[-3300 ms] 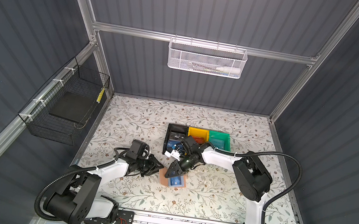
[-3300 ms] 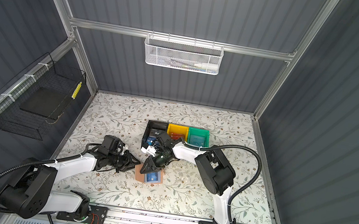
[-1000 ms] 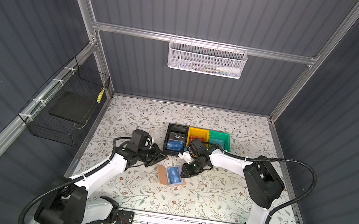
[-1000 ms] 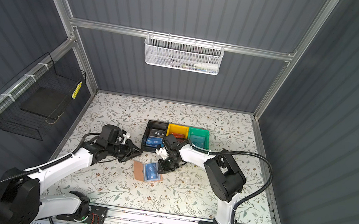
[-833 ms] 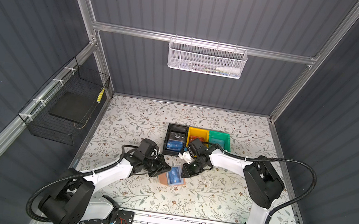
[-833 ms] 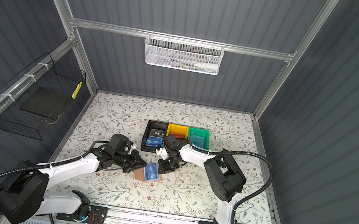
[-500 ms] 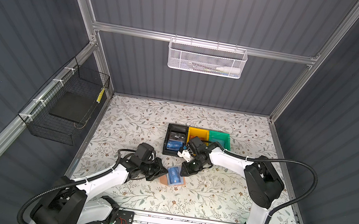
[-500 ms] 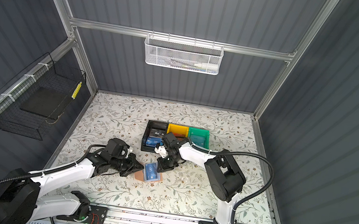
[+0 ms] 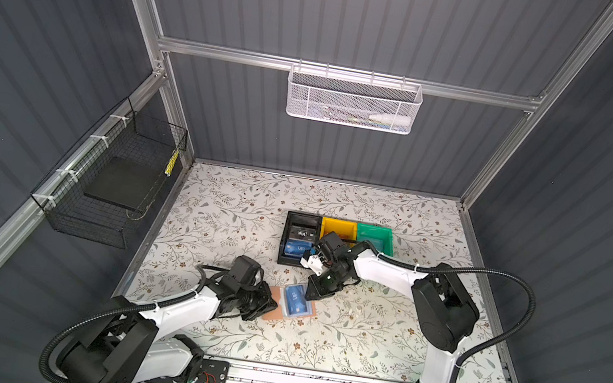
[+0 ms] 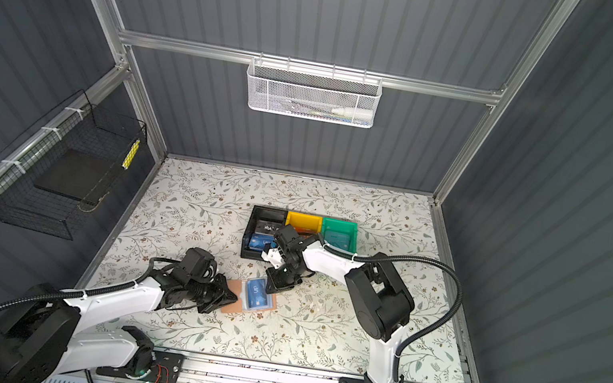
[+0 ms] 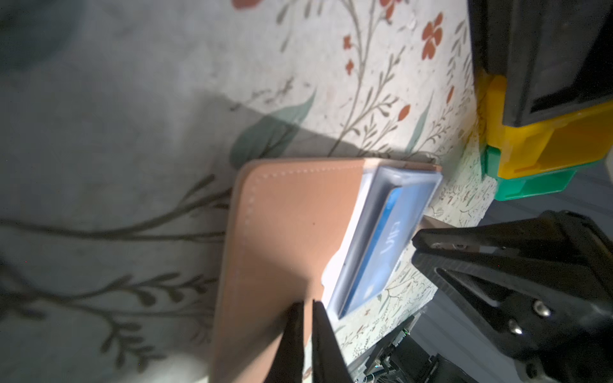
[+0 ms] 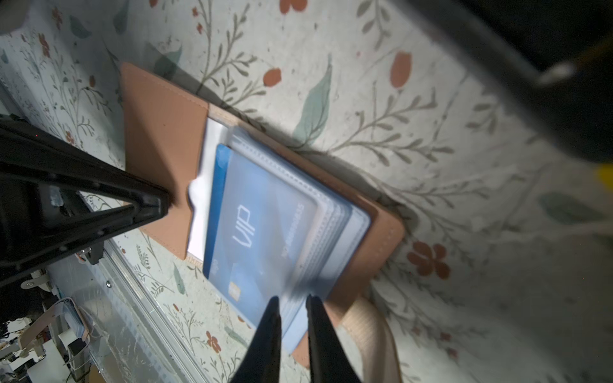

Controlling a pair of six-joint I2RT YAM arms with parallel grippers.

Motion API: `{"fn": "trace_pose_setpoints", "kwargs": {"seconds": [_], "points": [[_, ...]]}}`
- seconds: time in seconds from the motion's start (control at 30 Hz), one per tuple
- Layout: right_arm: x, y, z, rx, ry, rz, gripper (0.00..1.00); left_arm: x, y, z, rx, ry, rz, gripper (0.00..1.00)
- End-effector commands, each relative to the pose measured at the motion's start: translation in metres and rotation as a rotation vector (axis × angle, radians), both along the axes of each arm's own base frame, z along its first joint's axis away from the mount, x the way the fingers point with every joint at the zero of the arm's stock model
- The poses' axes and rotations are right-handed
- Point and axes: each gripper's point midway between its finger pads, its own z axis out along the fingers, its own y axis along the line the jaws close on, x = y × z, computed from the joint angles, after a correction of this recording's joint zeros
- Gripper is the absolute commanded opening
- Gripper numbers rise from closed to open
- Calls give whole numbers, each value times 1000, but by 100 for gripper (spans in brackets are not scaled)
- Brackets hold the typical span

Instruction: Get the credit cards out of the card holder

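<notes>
My left gripper's closed fingers rest on the tan flap, short of the blue card. It should open, pinch the card's near edge (image 11: 371, 252) and pull.
The tan card holder (image 9: 273, 309) (image 10: 234, 295) lies open on the floral table. A blue "VIP" credit card (image 9: 295, 301) (image 12: 258, 225) sits in its top clear sleeve. My left gripper (image 9: 271, 305) (image 11: 307, 306) is shut, its tips resting on the holder's tan flap (image 11: 292, 225). My right gripper (image 9: 309, 295) (image 12: 292, 303) is at the opposite corner. Its jaws stand a narrow gap apart, and the edge of the bluish sleeves shows in that gap. Whether they pinch it is unclear. Two more cards, blue (image 9: 297, 247) and dark (image 9: 302, 234), lie in the black bin.
The black bin (image 9: 283, 239), a yellow bin (image 9: 338, 229) and a green bin (image 9: 375, 237) stand in a row just behind the right gripper. A wire basket (image 9: 108, 184) hangs on the left wall. A white mesh basket (image 9: 351, 101) hangs on the back rail.
My left gripper moved in from the back to the holder's tan flap. My right gripper stayed nearly still at the sleeves' corner.
</notes>
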Motion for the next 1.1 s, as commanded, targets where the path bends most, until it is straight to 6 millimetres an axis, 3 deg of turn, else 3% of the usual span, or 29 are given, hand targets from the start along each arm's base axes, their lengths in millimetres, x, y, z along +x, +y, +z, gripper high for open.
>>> {"fn": "trace_pose_setpoints", "kwargs": {"seconds": [0.0, 0.17, 0.57, 0.67, 0.83, 1.07], "points": [[-5, 1, -6, -12, 37, 4, 19, -5, 11, -15, 64, 9, -1, 11], [-9, -3, -16, -48, 56, 8, 19, -7, 22, -35, 121, 8, 25, 11], [-4, -1, -17, -55, 48, -1, 18, 14, 20, -47, 118, -31, -25, 8], [-2, -2, -17, -66, 41, -3, 18, 14, 9, -36, 66, -35, -76, 9], [-1, -2, -14, -62, 31, -11, 19, 17, 7, -13, 57, -72, -90, 13], [0, -2, -16, -73, 32, -6, 19, 25, 0, 14, 10, -136, -91, 27]]}}
